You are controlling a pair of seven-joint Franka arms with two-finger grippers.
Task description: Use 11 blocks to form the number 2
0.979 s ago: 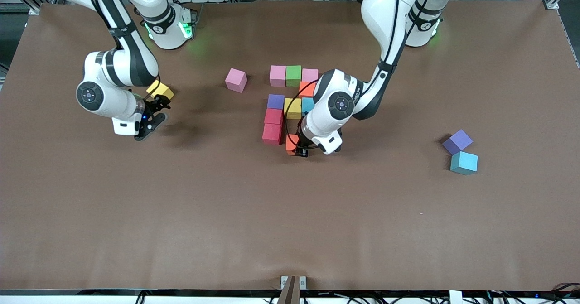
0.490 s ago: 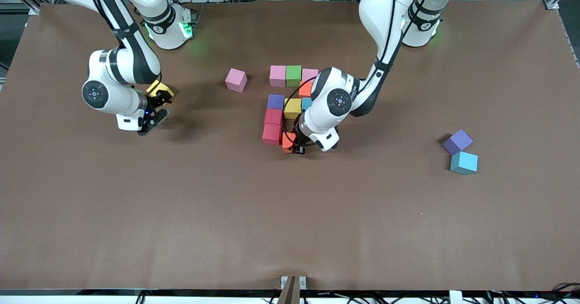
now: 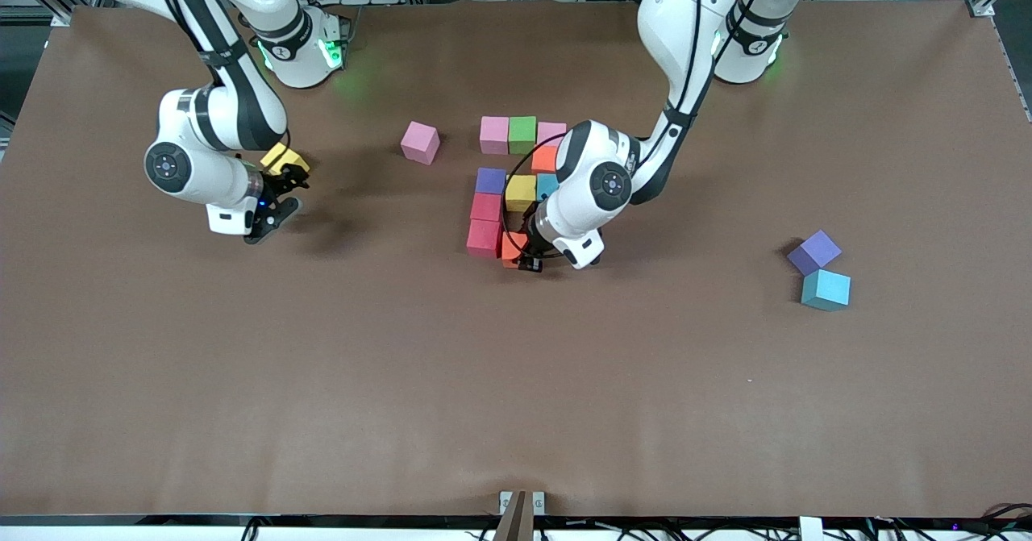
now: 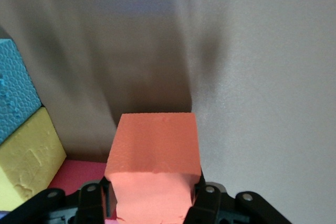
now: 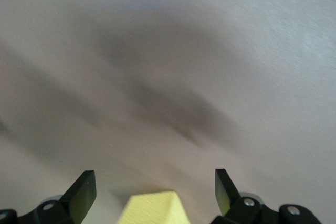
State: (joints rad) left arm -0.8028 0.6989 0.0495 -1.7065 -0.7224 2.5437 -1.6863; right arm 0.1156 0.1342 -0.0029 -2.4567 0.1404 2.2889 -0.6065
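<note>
Next, I grip the sides of the loose pink block (image 3: pixel 421 143) with my right gripper, between the loose yellow block and the cluster.
My left gripper (image 3: pixel 522 257) is shut on an orange block (image 3: pixel 511 247) (image 4: pixel 155 150), low and right beside the red block (image 3: pixel 483 237) of the cluster that lies nearest the front camera. The cluster reads pink (image 3: pixel 494 134), green (image 3: pixel 522 134), pink (image 3: pixel 552 131), then orange (image 3: pixel 545 158), then purple (image 3: pixel 490 180), yellow (image 3: pixel 521 192), light blue (image 3: pixel 546 185), then a second red (image 3: pixel 486 206). A loose pink block (image 3: pixel 420 142) lies toward the right arm's end. My right gripper (image 3: pixel 280 200) (image 5: pixel 155 182) is open at a loose yellow block (image 3: pixel 284 158) (image 5: pixel 153 208), not touching it.
A purple block (image 3: pixel 814 251) and a teal block (image 3: pixel 826 289) lie together toward the left arm's end of the brown table (image 3: pixel 516 396). The left arm's wrist hangs over the light blue and orange blocks of the cluster.
My left gripper has carried the orange block sideways up against the near red block. My right gripper has shifted slightly closer to the yellow block, still open.
</note>
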